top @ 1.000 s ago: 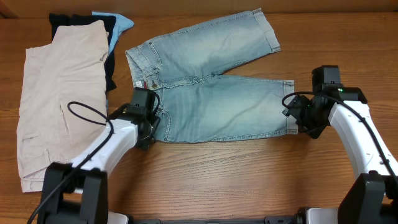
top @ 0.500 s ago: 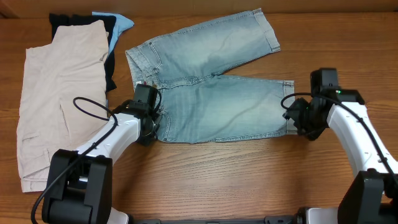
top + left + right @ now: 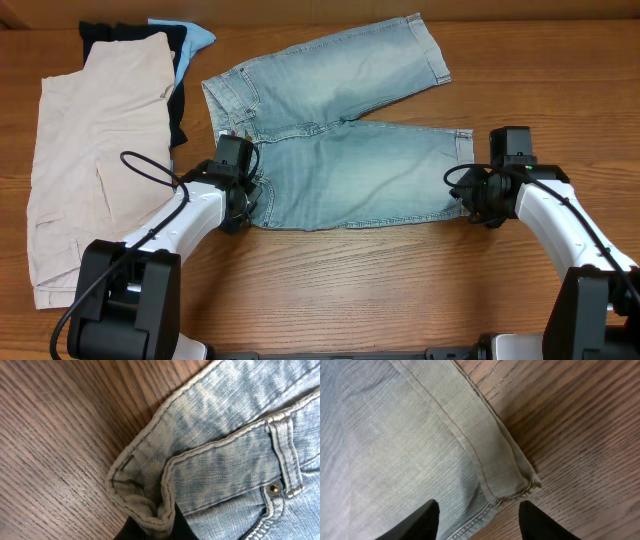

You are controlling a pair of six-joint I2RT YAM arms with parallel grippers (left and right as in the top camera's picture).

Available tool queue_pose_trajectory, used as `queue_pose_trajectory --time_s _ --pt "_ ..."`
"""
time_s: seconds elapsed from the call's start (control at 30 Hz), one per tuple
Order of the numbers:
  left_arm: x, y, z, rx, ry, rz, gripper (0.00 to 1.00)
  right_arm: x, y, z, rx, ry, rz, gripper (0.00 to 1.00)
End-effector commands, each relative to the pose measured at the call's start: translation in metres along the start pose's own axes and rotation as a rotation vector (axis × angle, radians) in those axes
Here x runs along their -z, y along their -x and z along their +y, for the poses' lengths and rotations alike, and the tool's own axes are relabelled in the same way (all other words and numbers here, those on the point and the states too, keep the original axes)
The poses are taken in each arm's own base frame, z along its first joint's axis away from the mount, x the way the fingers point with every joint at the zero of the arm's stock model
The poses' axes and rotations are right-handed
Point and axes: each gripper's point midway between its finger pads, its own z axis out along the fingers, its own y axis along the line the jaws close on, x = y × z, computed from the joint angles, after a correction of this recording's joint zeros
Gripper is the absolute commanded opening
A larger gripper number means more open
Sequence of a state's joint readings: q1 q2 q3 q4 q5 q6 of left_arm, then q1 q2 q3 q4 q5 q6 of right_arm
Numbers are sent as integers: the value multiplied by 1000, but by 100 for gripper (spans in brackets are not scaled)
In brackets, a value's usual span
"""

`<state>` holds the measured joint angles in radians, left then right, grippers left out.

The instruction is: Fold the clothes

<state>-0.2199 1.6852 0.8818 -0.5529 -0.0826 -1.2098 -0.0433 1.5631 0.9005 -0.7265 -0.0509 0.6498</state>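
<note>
Next, I release the end of the waistband from my left gripper at the far waistband corner (image 3: 198, 106), next to the black garment.
The light-blue denim shorts (image 3: 340, 150) lie flat on the wooden table, waistband to the left and both legs pointing right. My left gripper (image 3: 240, 203) is shut on the near waistband corner (image 3: 150, 510), which bunches up between its black fingers (image 3: 182, 527). My right gripper (image 3: 474, 196) stands open over the near leg's hem corner (image 3: 512, 485). One of its fingers (image 3: 422, 522) is above the denim and the other above bare wood. Neither of them touches the hem.
Beige cargo shorts (image 3: 95, 150) lie at the left, overlapping a black garment (image 3: 178, 100) and a bright-blue one (image 3: 198, 36) at the back left. Bare wood (image 3: 350, 290) runs along the front of the table.
My left gripper has shut on the waistband corner. The right gripper has come down toward the hem, and its jaws have narrowed.
</note>
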Motion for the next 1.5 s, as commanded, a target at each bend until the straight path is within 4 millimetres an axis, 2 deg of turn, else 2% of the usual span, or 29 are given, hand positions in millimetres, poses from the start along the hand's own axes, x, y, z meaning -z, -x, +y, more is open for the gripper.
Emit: queue_pose_trajectory --time_s 0.0,0.23,0.5,0.57,0.63,0.67,0.77,0.87,0.93,1.0,1.13,1.3,1.47 --pt "-22 -17 32 -70 112 72 4 -6 -2 -5 2 -25 3 51" --pt "-21 -23 33 -81 109 103 4 -18 -8 -12 -2 -65 39 50" --pt "-19 -28 42 -84 146 128 4 -37 -18 -15 4 -101 88 49" --pt "-19 -29 43 -84 149 134 4 -39 -19 -17 4 -111 94 38" --pt "-19 -30 44 -86 154 136 4 -39 -19 -19 4 -120 93 20" --pt "-19 -31 43 -101 149 144 4 -39 -19 -20 4 -125 92 6" --pt "-13 -30 38 -176 123 189 4 -34 -15 -24 -9 -142 94 4" --pt "6 -20 35 -216 136 225 4 -17 -5 -28 -22 -155 96 4" --pt "25 -11 34 -238 162 244 4 1 4 -29 -29 -154 91 4" --pt "46 -4 32 -278 178 269 4 24 12 -29 -34 -146 81 4" --pt "89 -2 29 -323 223 324 4 75 21 -27 -11 -122 51 4" --pt "130 -11 39 -341 311 389 4 121 10 -23 40 -74 39 4" --pt "145 -31 55 -391 402 435 4 143 -9 -31 72 -66 47 4"
